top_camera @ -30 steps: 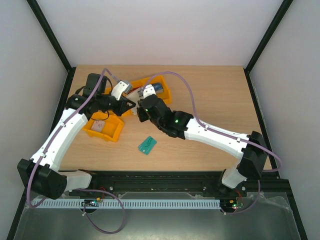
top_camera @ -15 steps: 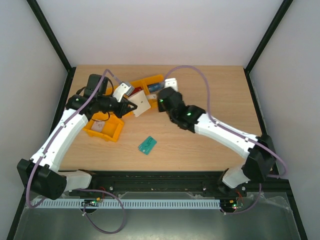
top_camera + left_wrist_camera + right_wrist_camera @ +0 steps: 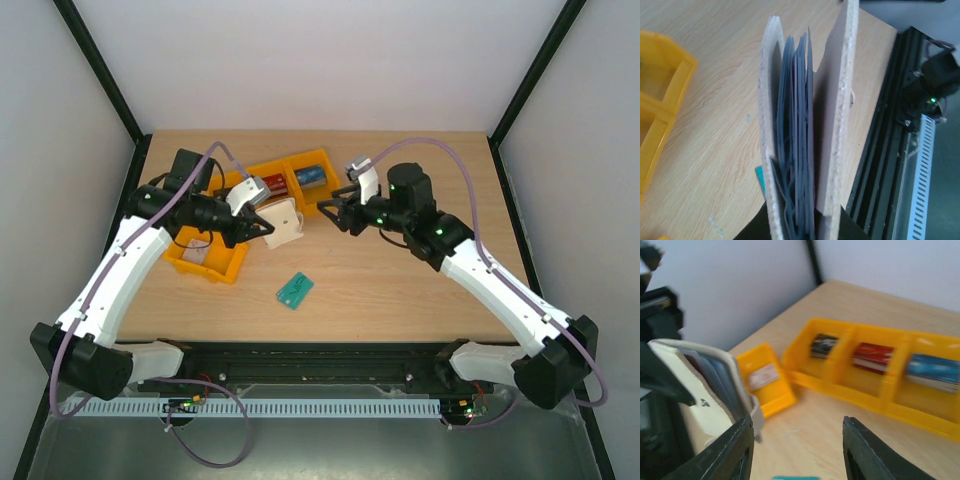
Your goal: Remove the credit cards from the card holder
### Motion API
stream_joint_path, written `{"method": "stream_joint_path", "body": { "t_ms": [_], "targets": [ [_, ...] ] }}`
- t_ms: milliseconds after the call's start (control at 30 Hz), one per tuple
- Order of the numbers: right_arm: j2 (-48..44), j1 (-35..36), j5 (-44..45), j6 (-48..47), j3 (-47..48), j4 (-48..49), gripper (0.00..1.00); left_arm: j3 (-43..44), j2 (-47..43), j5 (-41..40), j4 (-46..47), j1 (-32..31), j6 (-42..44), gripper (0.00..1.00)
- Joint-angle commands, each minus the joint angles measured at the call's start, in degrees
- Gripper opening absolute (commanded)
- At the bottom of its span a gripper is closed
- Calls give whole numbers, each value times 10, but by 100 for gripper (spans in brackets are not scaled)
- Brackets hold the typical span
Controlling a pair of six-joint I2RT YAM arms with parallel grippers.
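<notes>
My left gripper holds both covers tight around the pockets, so my right gripper should take the card holder [image 3: 288, 222] before my left gripper spreads the covers open.
My left gripper [image 3: 262, 226] is shut on the beige card holder [image 3: 284, 222] and holds it off the table. In the left wrist view the card holder [image 3: 840, 100] stands edge-on, its covers parted, with blue-grey pockets and thin card edges [image 3: 795, 95] packed between them; my left gripper [image 3: 805, 231] clamps its lower end. The right gripper [image 3: 335, 212] hangs open just right of the holder, not touching it. In the right wrist view the right gripper [image 3: 799, 450] holds nothing, and the card holder [image 3: 700, 395] is at the left.
A long yellow three-compartment bin [image 3: 262, 170] holds dark, red and blue items. A single yellow bin [image 3: 222, 266] holds a pale card [image 3: 198, 250]. A teal card [image 3: 294, 290] lies flat on the wooden table. Black frame rails edge the table.
The right gripper left the card holder, passed over the long bin, then drew back to the right and opened. The left gripper shifted the holder slightly nearer.
</notes>
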Motion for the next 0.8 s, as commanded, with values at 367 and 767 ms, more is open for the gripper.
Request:
{"method": "stream_joint_path", "body": {
  "t_ms": [367, 767],
  "targets": [
    [58, 19, -280, 13, 3, 82, 54, 47, -8, 109, -94, -12, 118, 2],
    [78, 63, -309, 9, 18, 78, 19, 44, -7, 105, -72, -12, 93, 13]
  ]
}}
